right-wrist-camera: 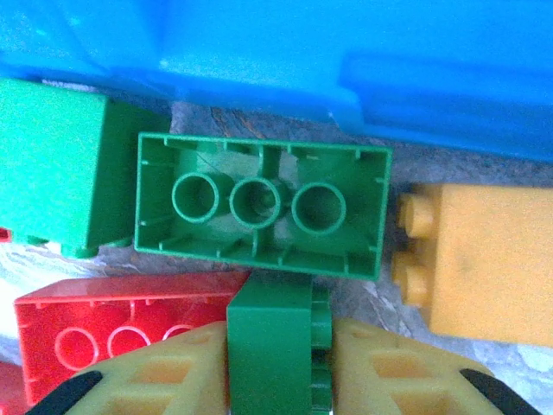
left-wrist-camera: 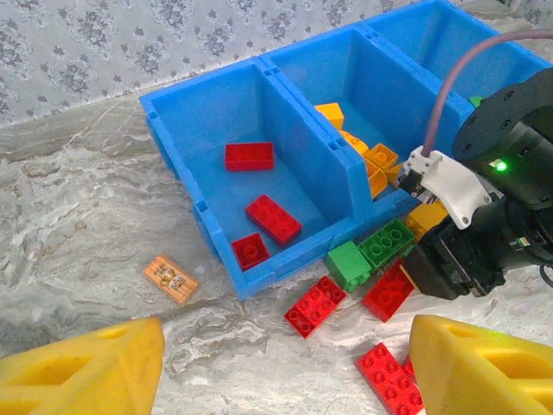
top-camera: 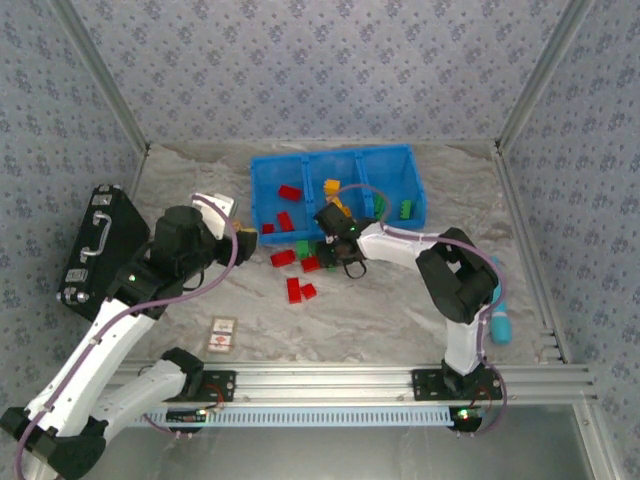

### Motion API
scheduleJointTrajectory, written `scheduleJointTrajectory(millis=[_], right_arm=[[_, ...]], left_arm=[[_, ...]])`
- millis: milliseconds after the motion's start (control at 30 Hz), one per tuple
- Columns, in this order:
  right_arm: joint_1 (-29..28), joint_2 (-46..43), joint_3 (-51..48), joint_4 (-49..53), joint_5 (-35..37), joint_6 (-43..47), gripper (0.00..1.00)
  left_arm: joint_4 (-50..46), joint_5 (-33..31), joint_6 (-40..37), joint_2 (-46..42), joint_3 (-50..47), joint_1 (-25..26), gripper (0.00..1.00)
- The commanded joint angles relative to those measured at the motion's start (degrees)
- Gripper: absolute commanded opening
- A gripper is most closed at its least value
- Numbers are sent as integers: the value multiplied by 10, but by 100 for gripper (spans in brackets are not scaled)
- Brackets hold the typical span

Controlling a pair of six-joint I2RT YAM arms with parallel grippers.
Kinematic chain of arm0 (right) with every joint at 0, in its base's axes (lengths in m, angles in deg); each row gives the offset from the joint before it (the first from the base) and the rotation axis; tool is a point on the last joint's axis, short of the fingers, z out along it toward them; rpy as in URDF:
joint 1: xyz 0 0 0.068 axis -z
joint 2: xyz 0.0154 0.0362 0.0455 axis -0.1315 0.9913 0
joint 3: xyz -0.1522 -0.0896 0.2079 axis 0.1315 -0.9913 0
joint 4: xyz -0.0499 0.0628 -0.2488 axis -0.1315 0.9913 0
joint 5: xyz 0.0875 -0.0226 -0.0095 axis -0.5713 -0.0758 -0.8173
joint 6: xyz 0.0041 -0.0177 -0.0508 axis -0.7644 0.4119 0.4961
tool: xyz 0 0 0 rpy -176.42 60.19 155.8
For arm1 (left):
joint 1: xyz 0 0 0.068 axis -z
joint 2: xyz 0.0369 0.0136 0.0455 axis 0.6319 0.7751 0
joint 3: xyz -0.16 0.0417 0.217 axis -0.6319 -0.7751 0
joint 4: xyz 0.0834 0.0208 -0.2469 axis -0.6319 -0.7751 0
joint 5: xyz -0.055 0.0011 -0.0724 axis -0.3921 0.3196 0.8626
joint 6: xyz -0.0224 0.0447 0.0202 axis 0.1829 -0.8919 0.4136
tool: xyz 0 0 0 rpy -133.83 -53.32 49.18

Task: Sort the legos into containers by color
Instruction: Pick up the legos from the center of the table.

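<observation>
The red brick crowds my right gripper's small green lego, so I should draw both back from the upturned green brick, open, and regrip the small green lego (right-wrist-camera: 270,350).
The blue bin (top-camera: 335,157) stands at the back of the table with three containers side by side. Red legos (left-wrist-camera: 273,218) lie in its left one, orange-yellow ones (left-wrist-camera: 367,156) in the middle, two green ones in the right. My right gripper (right-wrist-camera: 278,367) is low at the bin's front wall, shut on a small green lego (right-wrist-camera: 263,320). Just ahead of it lie an upturned green brick (right-wrist-camera: 259,203) and an orange-yellow brick (right-wrist-camera: 484,259), and loose red legos lie beside it on the left. My left gripper (left-wrist-camera: 285,346) hangs open above bare table left of the loose red legos (left-wrist-camera: 315,305), holding nothing.
A black case (top-camera: 95,245) lies at the far left beside my left arm. There is a small tan tile (left-wrist-camera: 170,278) left of the bin and a printed card (top-camera: 222,335) near the front rail. A cyan object (top-camera: 498,322) rests by the right arm.
</observation>
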Motion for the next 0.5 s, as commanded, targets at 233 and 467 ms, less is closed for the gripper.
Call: scheduleJointTrajectory(millis=[233,467], right_arm=[[-7,-93,-54,13,2,3,30],[-5,-116,-63,30,1,11,33]], left_arm=[[1,-3,11,-5,8,13,75],[2,-6,11,-6,8,15,75]])
